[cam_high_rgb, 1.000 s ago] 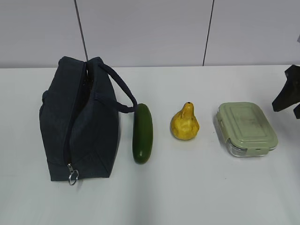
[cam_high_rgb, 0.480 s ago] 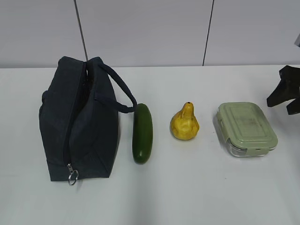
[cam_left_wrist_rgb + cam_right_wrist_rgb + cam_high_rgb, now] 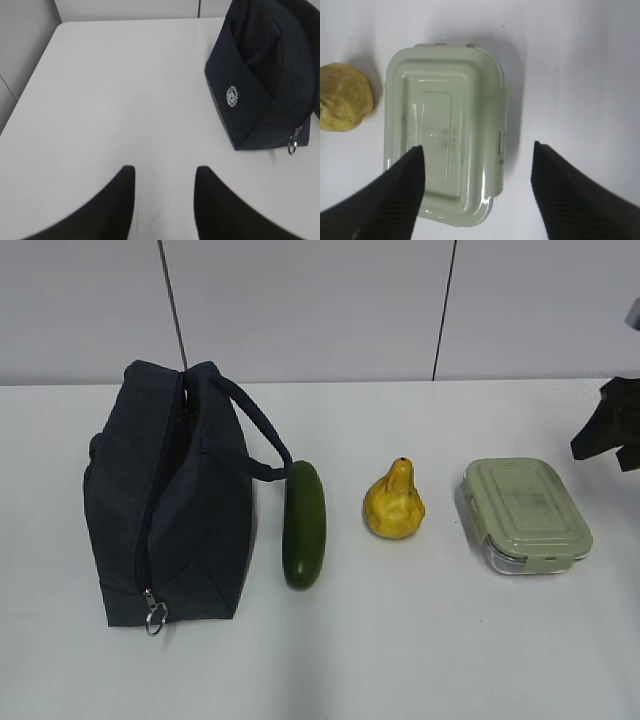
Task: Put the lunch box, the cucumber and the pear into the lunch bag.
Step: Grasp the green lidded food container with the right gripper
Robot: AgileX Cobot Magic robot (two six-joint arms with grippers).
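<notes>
The robot's right gripper needs to close on the middle of the long side (image 3: 565,500) (image 3: 496,137) of the lunch box, the side that faces away from the yellow pear.
The dark navy lunch bag (image 3: 170,500) stands at the left, its zipper pull ring (image 3: 155,617) at the near end. To its right lie the dark green cucumber (image 3: 305,525), the yellow pear (image 3: 394,502) and the lunch box (image 3: 525,515) with its sage-green lid. My right gripper (image 3: 478,148) hangs open above the lunch box (image 3: 445,150), one finger over the lid and the other over bare table beside it, holding nothing. It shows at the right edge of the exterior view (image 3: 610,425). My left gripper (image 3: 164,175) is open and empty over bare table, left of the bag (image 3: 265,85).
The white table (image 3: 420,640) ends at a grey panelled wall (image 3: 320,310) behind. In the right wrist view the pear (image 3: 342,102) sits just left of the lunch box. The table's left edge (image 3: 30,85) shows in the left wrist view.
My right gripper has shifted slightly upward at the right edge of the exterior view. The bag, cucumber, pear and lunch box have not moved.
</notes>
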